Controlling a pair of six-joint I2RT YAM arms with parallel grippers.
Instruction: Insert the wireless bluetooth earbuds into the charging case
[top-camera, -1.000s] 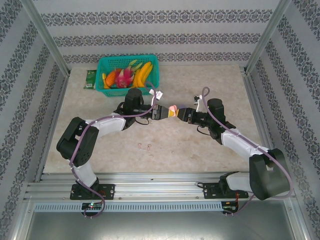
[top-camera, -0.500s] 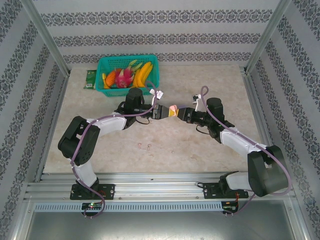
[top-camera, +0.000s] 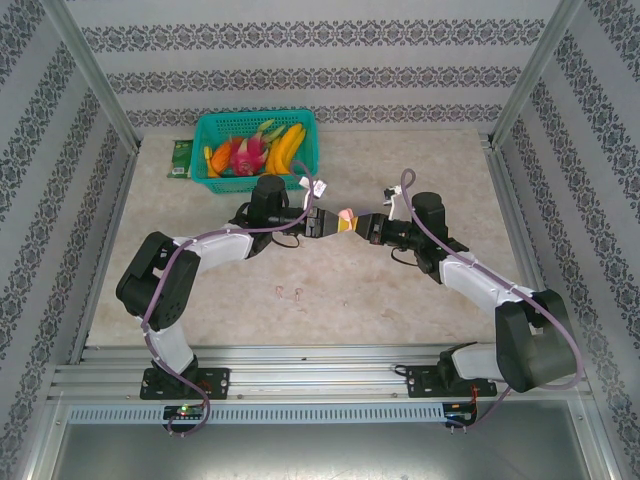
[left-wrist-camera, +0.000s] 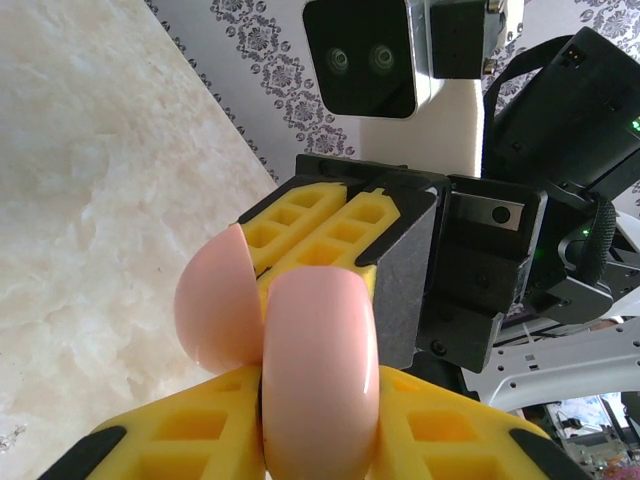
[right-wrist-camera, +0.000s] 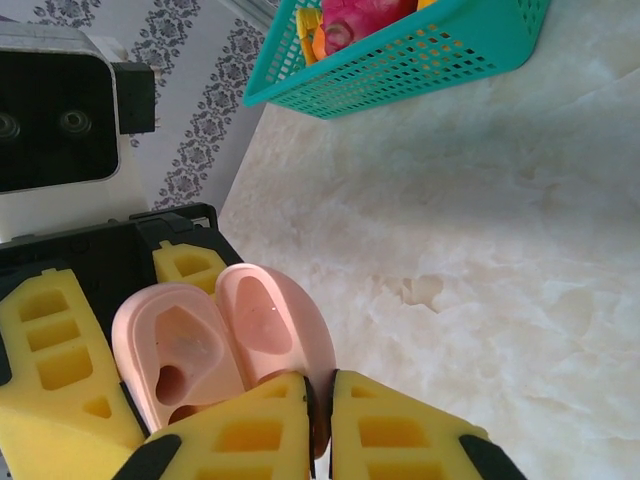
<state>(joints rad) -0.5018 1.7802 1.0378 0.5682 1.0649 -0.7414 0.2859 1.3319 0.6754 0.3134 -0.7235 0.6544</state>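
I can see the hollows in the case's base face my right gripper, so I need to open my left gripper before my right gripper turns the case, and then take the base's closed end (left-wrist-camera: 320, 370) with my left gripper.
The pale pink charging case (top-camera: 346, 218) hangs open above the table's middle, held between both grippers. My left gripper (top-camera: 327, 222) (left-wrist-camera: 320, 425) is shut on the case's base (left-wrist-camera: 320, 380). My right gripper (top-camera: 362, 226) (right-wrist-camera: 320, 405) is shut on the rim of the lid (right-wrist-camera: 268, 318). The base (right-wrist-camera: 178, 352) shows its empty bud-shaped hollows beside the lid. Two tiny earbuds (top-camera: 281, 291) (top-camera: 298, 293) lie on the table, nearer the arm bases and well apart from both grippers.
A teal basket (top-camera: 308, 150) (right-wrist-camera: 470, 45) with toy fruit stands at the back left, with a small green packet (top-camera: 181, 158) beside it. Metal frame posts and patterned walls close in the marble table (top-camera: 420, 160).
The right arm has edged slightly toward the left arm. Both grippers keep their hold on the open case.
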